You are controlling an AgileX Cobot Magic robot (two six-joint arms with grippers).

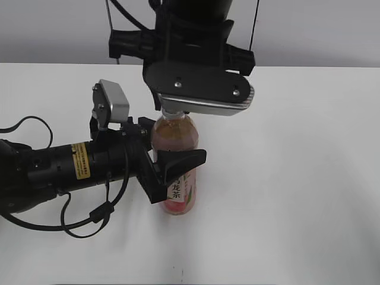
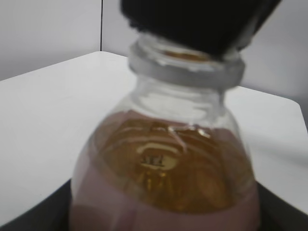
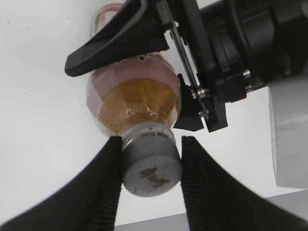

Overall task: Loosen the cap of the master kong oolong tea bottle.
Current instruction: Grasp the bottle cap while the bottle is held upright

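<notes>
I should use my right gripper to put down and release the white cap on the bare white table [image 1: 271, 176] beside the bottle, opposite my left gripper.
The master kong oolong tea bottle [image 1: 173, 133] stands upright on the white table [image 1: 297, 178], amber tea above its pink label. My left gripper [image 1: 176, 161] reaches in from the left and is shut on the bottle's body. In the left wrist view the bottle's shoulder [image 2: 163, 163] fills the frame. My right gripper [image 1: 173, 110] comes down from above and hides the cap in the exterior view. In the right wrist view the white cap [image 3: 151, 168], with a dark logo on top, sits between the two black fingers of my right gripper [image 3: 150, 147], which touch it on both sides.
The left arm [image 1: 59, 169] lies low across the table's left side with loose black cables [image 1: 89, 228] by it. The right arm's camera housing [image 1: 205, 89] hangs above the bottle. A grey wall [image 1: 326, 29] stands behind the table.
</notes>
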